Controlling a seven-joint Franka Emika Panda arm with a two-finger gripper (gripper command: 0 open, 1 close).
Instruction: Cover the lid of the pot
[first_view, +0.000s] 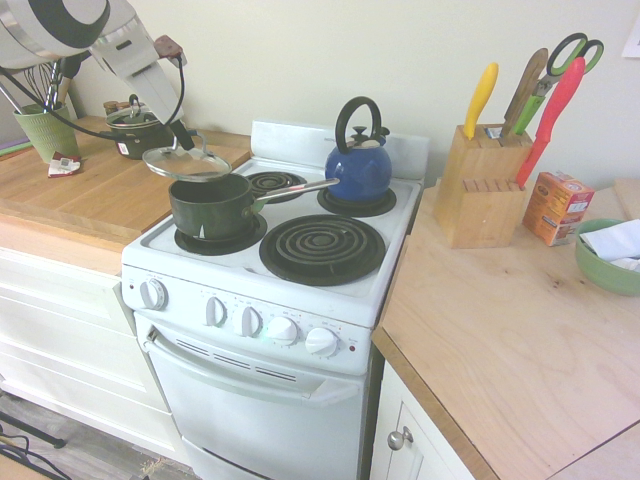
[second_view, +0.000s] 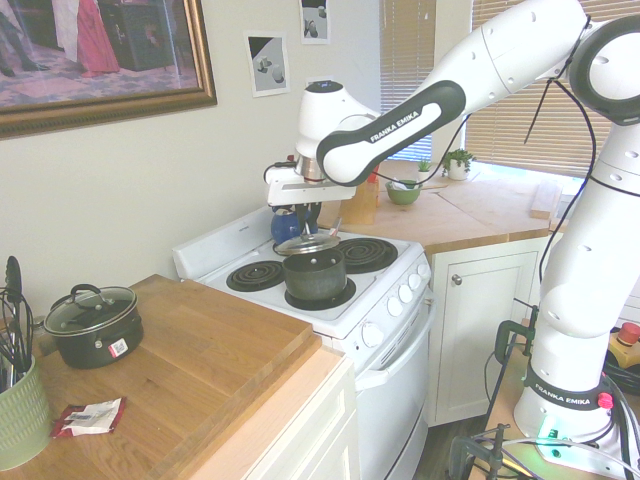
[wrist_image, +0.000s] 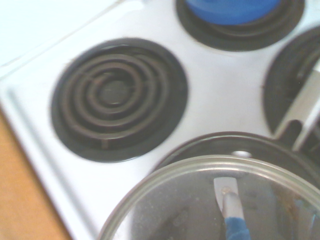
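Next, my gripper sets the glass lid down squarely and releases it on the open rim of the dark green pot (second_view: 314, 257) (wrist_image: 244, 220). The lid now hangs just above the pot.
The round glass lid (first_view: 187, 162) with its metal rim hangs just above the dark green pot (first_view: 210, 207), shifted a little toward the counter side and slightly tilted. My gripper (first_view: 186, 140) is shut on the lid's knob from above. The pot sits on the stove's front-left burner, its long silver handle (first_view: 296, 190) pointing toward the blue kettle. In the second exterior view the lid (second_view: 307, 242) hovers over the pot (second_view: 314, 275) under the gripper (second_view: 301, 226). The wrist view shows the lid's rim (wrist_image: 165, 172) over the pot's dark inside.
A blue kettle (first_view: 358, 160) stands on the back-right burner. A dark two-handled lidded pot (second_view: 93, 324) sits on the wooden counter beside the stove, near a green utensil cup (first_view: 45, 128). A knife block (first_view: 485, 180) stands on the other counter.
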